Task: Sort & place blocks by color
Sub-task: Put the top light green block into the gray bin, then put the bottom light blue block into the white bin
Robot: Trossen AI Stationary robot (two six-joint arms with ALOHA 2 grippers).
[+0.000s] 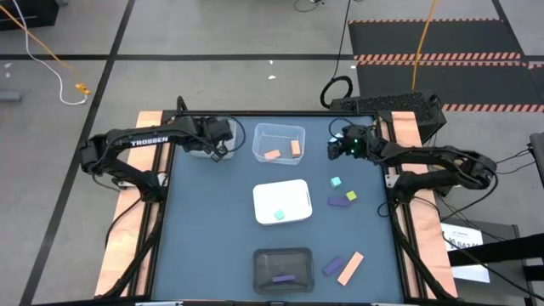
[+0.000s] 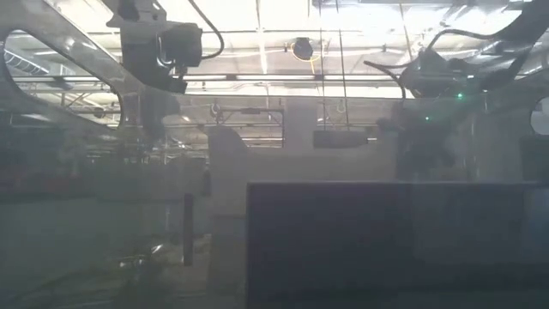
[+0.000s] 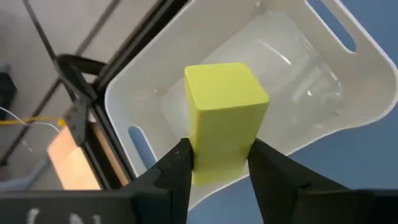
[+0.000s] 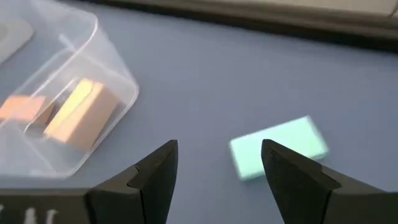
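Note:
My right gripper will go next to the mint cube that sits beside the yellow-green cube and purple bar, and close on the mint cube's sides point(image 1: 335, 182).
My left gripper point(image 1: 221, 150) point(image 3: 221, 163) is near the table's far left, shut on a yellow-green block point(image 3: 225, 118) above a white tray with handle slots point(image 3: 348, 93). My right gripper point(image 1: 335, 150) point(image 4: 219, 167) is open, hovering near the far right above a mint block point(image 4: 280, 152) point(image 1: 336, 182) that lies flat on the table. A clear tray point(image 1: 279, 143) holds two peach blocks point(image 4: 78, 112). A white tray point(image 1: 281, 202) holds one mint block point(image 1: 279, 216). A dark tray point(image 1: 283, 270) holds a purple bar point(image 1: 283, 277). My left gripper pinches the yellow-green block between its two fingers, one on each of two opposite side faces at the lower part point(image 3: 214, 168). The block is lifted clear above the white tray's hollow and stands out beyond the fingertips.
Loose on the blue table to the right: a yellow-green cube point(image 1: 351, 195), a purple bar point(image 1: 340, 201), and nearer the front a purple bar point(image 1: 333, 266) and a peach bar point(image 1: 350, 268). Bare table lies left of the white and dark trays.

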